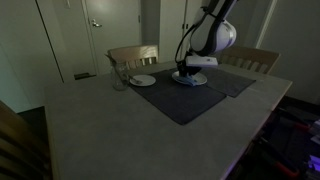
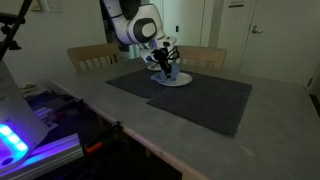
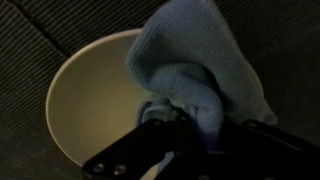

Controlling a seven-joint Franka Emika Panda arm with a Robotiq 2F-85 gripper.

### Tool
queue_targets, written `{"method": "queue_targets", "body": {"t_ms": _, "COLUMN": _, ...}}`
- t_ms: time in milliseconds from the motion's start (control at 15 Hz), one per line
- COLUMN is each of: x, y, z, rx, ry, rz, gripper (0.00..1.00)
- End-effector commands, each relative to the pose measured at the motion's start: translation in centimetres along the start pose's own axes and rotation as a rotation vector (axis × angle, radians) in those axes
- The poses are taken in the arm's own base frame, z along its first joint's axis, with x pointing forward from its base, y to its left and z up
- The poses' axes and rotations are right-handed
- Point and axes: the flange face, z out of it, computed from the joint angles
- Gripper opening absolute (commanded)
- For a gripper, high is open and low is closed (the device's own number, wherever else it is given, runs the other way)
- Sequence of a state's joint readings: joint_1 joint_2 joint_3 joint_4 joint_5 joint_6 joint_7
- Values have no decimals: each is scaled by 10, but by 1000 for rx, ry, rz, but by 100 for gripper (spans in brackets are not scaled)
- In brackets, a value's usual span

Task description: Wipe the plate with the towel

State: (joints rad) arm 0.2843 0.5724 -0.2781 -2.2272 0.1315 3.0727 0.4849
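Observation:
The light blue towel will be released on the bare dark placemat [image 1: 161, 97] beside the cream plate.
A cream plate [image 3: 85, 95] lies on a dark placemat [image 1: 185, 98]; it also shows in both exterior views [image 1: 190, 78] [image 2: 172, 78]. A light blue towel [image 3: 195, 70] is bunched in my gripper [image 3: 185, 125] and pressed onto the plate's right half. The gripper [image 1: 187, 70] [image 2: 166, 68] is shut on the towel, directly over the plate. The fingertips are hidden by the cloth.
A second small plate [image 1: 142, 80] and a clear glass [image 1: 119, 80] stand at the table's far side. Wooden chairs [image 1: 133, 55] [image 1: 250, 58] stand behind the table. A second dark placemat [image 2: 205, 100] lies beside the first. Table edge [image 1: 255, 130] is near.

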Motion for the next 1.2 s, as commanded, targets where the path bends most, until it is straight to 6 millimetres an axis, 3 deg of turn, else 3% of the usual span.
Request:
{"method": "queue_targets", "body": {"t_ms": 0, "x": -9, "y": 0, "z": -4, "rx": 20, "ry": -31, "rz": -21, "gripper": 4}}
{"method": "queue_targets", "body": {"t_ms": 200, "x": -11, "y": -11, "z": -13, "rx": 3, "ry": -27, "rz": -51, "gripper": 4}}
{"method": "queue_targets", "body": {"t_ms": 1133, "x": -91, "y": -139, "z": -59, "rx": 141, "ry": -45, "rz": -377, "gripper": 4}}
